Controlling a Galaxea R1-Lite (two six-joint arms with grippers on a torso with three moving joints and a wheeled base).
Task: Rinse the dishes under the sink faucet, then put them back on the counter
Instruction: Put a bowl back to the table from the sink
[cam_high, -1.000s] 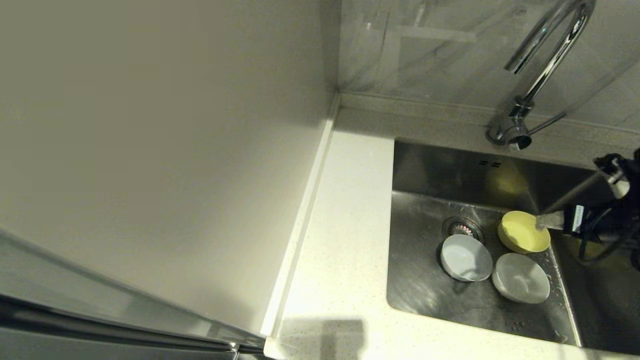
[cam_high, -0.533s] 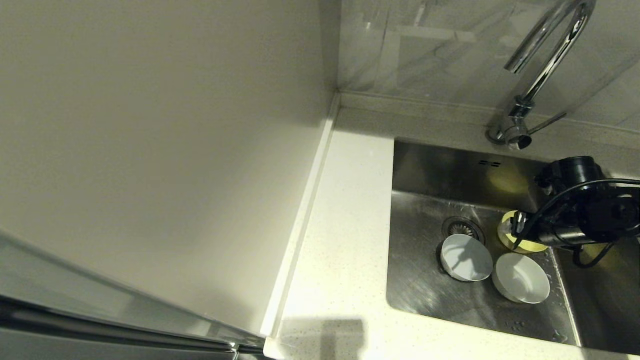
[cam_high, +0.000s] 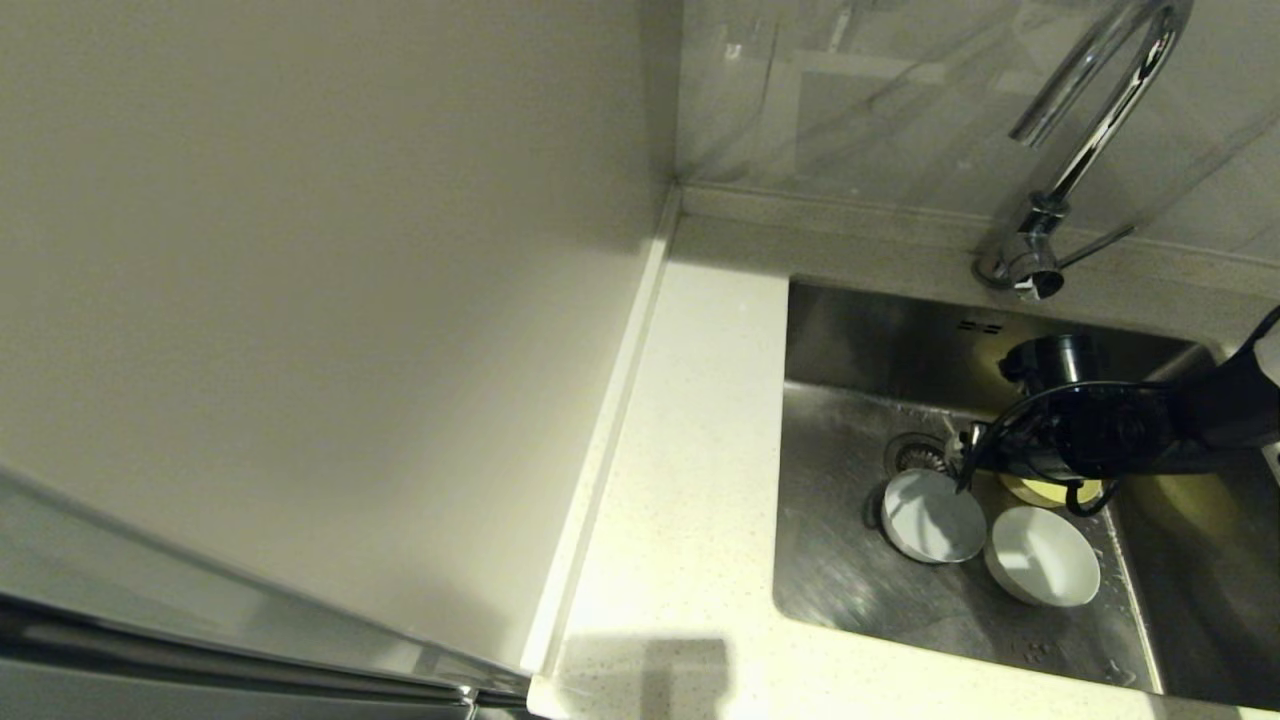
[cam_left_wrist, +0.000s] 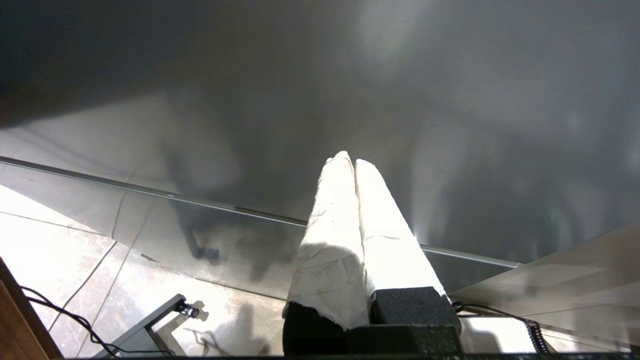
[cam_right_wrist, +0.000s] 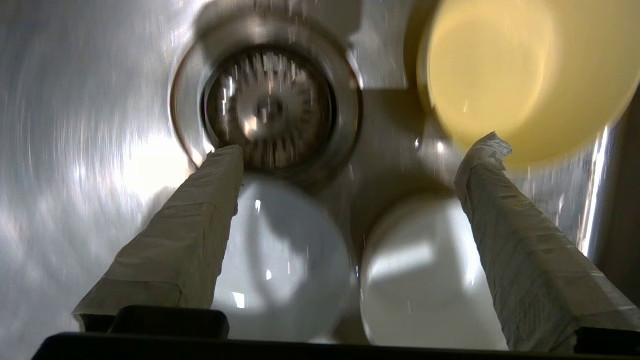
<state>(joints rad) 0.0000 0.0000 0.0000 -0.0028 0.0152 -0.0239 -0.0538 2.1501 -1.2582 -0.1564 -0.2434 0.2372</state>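
My right gripper goes to the pale yellow bowl next. It should then grab (cam_high: 1005, 480) (cam_right_wrist: 427, 99) that bowl's rim on the side facing the drain strainer.
Three bowls lie in the steel sink (cam_high: 850, 585): two white bowls (cam_high: 932, 516) (cam_high: 1042, 556) side by side, and a pale yellow bowl (cam_high: 1050, 491) mostly hidden under my right arm. My right gripper (cam_right_wrist: 357, 145) hangs open above them and holds nothing. One finger (cam_right_wrist: 200, 220) is by the drain strainer (cam_right_wrist: 270, 102), the other by the yellow bowl (cam_right_wrist: 500, 75). Both white bowls (cam_right_wrist: 285, 260) (cam_right_wrist: 425, 270) show between the fingers. The chrome faucet (cam_high: 1090, 130) stands behind the sink. My left gripper (cam_left_wrist: 351, 161) is shut and empty, parked away from the sink.
The cream speckled counter (cam_high: 690, 450) runs along the sink's left side, bounded by a raised edge strip (cam_high: 602, 440) and a plain beige wall panel (cam_high: 300, 300). The faucet's thin lever (cam_high: 1095, 245) points right. The left wrist view shows a dark panel, floor tiles, cables and a metal stand.
My right arm has swept left across the sink, from the yellow bowl's right edge to over it and the drain. The white bowls have stayed put.
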